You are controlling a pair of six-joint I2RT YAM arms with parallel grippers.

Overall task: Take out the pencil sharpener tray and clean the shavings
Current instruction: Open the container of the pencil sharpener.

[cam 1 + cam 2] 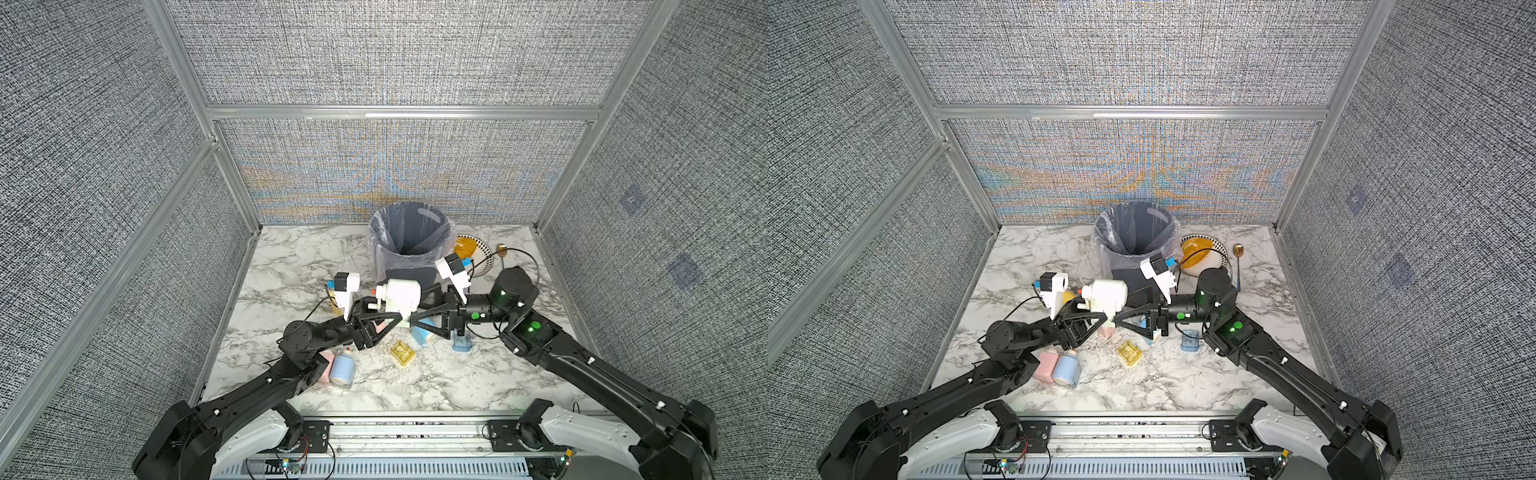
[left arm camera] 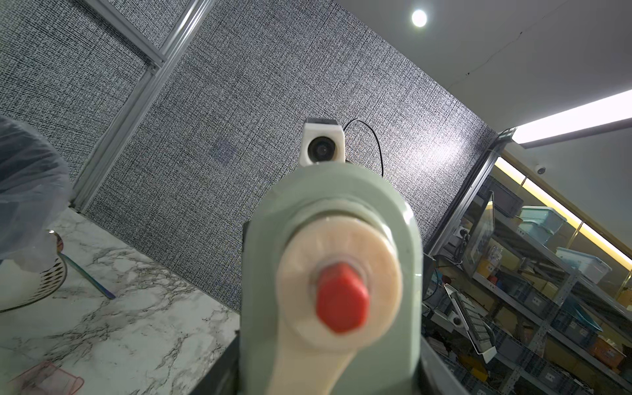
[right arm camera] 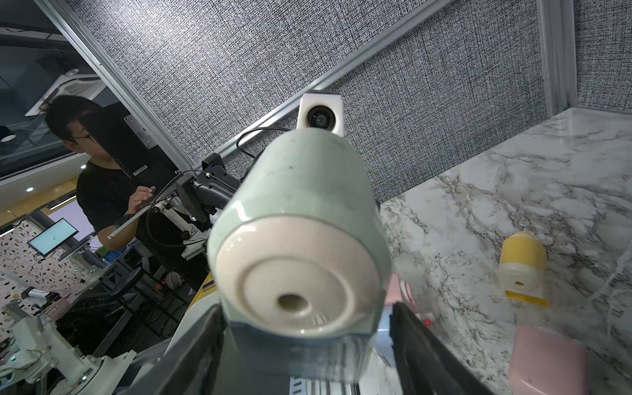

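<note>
The clear tray sits off-centre in the robot's right gripper with a gap at one finger, so next the right gripper opens, squares up and pinches both tray sides (image 3: 299,357) before pulling.
A pale green pencil sharpener (image 1: 401,295) (image 1: 1106,295) with a cream crank and red knob (image 2: 342,301) hangs above the middle of the table. My left gripper (image 1: 395,315) (image 2: 328,376) is shut on its crank end. The clear tray (image 3: 294,355) sits in the sharpener's base, below the cream pencil-hole face (image 3: 294,290). My right gripper (image 1: 417,308) (image 3: 307,349) straddles that tray, open, with a gap showing at one finger (image 3: 413,342). Tiny pale shavings (image 1: 432,368) speckle the marble near the front.
A lined bin (image 1: 409,232) stands just behind the arms. On the marble lie a yellow tray (image 1: 402,353), a blue tray (image 1: 461,343), blue (image 1: 343,368) and pink (image 1: 326,368) sharpeners, a yellow sharpener (image 3: 521,266), and a plate (image 1: 482,262) with a spoon (image 1: 502,251).
</note>
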